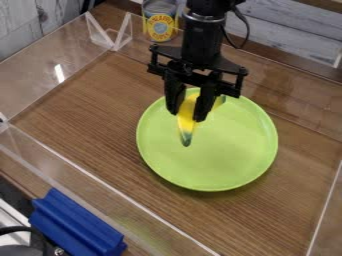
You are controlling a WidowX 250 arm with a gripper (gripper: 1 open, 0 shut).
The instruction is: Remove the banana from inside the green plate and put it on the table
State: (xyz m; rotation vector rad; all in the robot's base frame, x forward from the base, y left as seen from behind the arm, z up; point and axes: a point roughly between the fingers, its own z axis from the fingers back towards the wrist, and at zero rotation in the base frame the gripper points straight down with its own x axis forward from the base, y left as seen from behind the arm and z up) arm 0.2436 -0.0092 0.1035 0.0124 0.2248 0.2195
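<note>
The robot's gripper needs to release the banana on the bare table (100,105) between the green plate and the clear acrylic side. The banana now hovers above the green plate.
The banana (186,126) is small, yellow and dark-tipped. It hangs tip-down between the black fingers of my gripper (193,104), which is shut around its middle. It is lifted clear of the green plate (234,160) and hovers above the plate's left half. The plate is round, lime-green and lies with nothing in it on the brown wood-grain table (94,110). The arm comes straight down from the top of the view.
Clear acrylic walls (60,40) border the table. A yellow-labelled can (160,24) stands at the back beyond the wall. A blue object (78,230) lies at the front left corner. Bare tabletop lies left of the plate.
</note>
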